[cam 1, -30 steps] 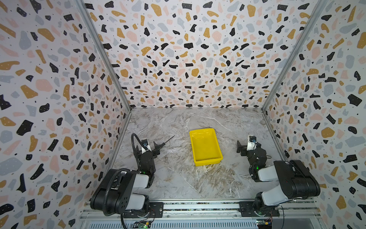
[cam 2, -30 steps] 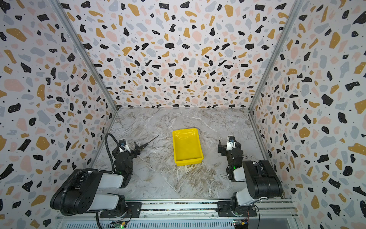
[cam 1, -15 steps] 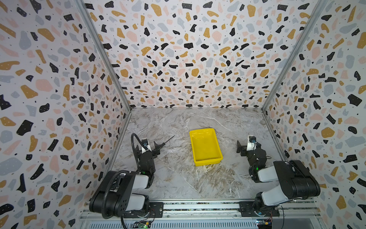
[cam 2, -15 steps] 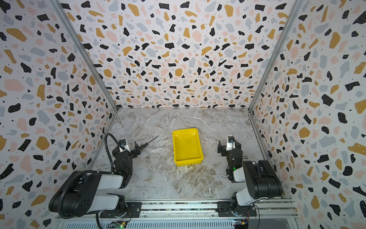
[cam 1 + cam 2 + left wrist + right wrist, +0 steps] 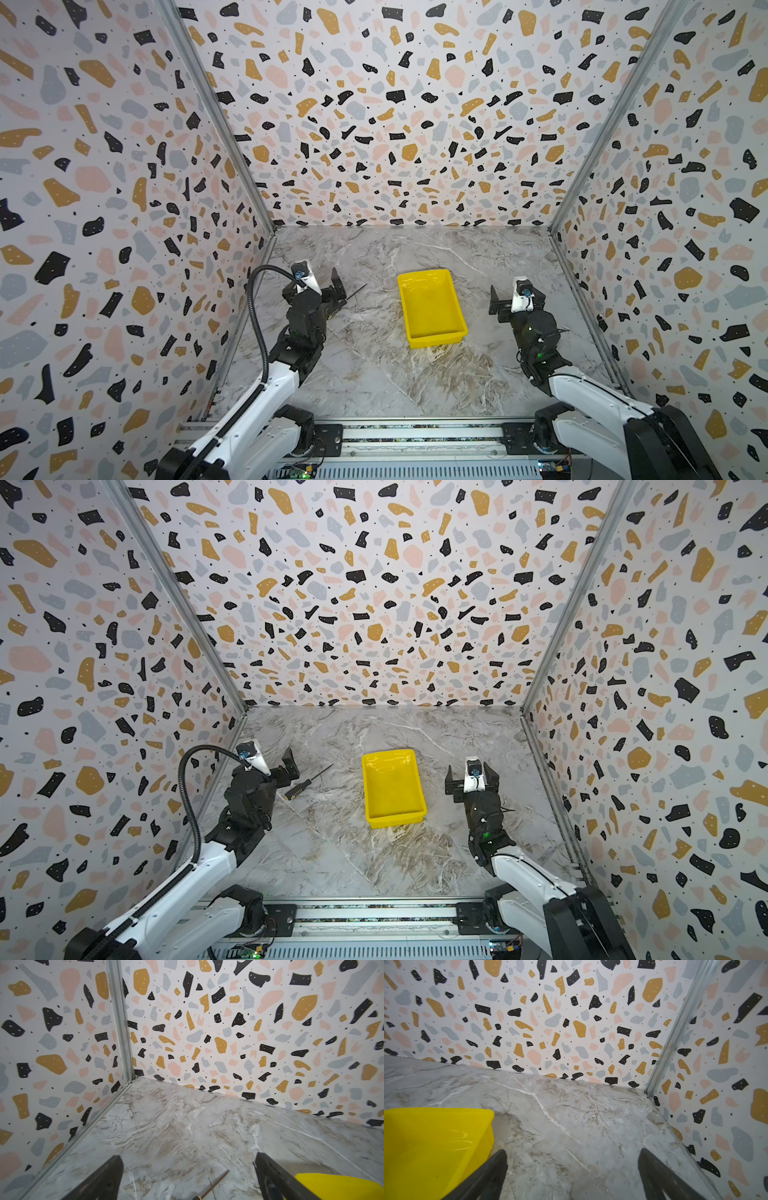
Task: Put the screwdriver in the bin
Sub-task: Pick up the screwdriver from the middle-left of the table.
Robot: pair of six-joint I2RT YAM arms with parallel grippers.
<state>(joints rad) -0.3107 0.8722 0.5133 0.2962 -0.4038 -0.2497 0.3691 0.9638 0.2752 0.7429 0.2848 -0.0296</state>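
I will next lower my left gripper to the black screwdriver and close it on the front of its handle [image 5: 339,305], just behind the yellow ring.
The black screwdriver [image 5: 309,780] lies flat on the marble floor, left of the yellow bin [image 5: 392,818], its thin shaft pointing toward the back right. My left gripper [image 5: 270,771] is open beside and over its handle. In the top left view the gripper [image 5: 316,289] hides part of the handle and the shaft [image 5: 356,293] shows. The left wrist view has the shaft [image 5: 216,1183] between the spread fingers of the gripper [image 5: 188,1159], not touching them, and a corner of the bin [image 5: 336,1186]. My right gripper [image 5: 515,301] [image 5: 573,1153] stands open and empty, right of the bin [image 5: 436,340] [image 5: 438,1111].
Terrazzo-patterned walls close in the floor on the left [image 5: 124,249], back [image 5: 415,145] and right [image 5: 665,249]. A metal rail [image 5: 415,434] carrying both arm bases runs along the front edge. The bin has nothing in it.
Both arms have stretched out, their rear links dropping toward the front rail. The left gripper has shifted slightly farther back by the screwdriver. Screwdriver and bin have not moved.
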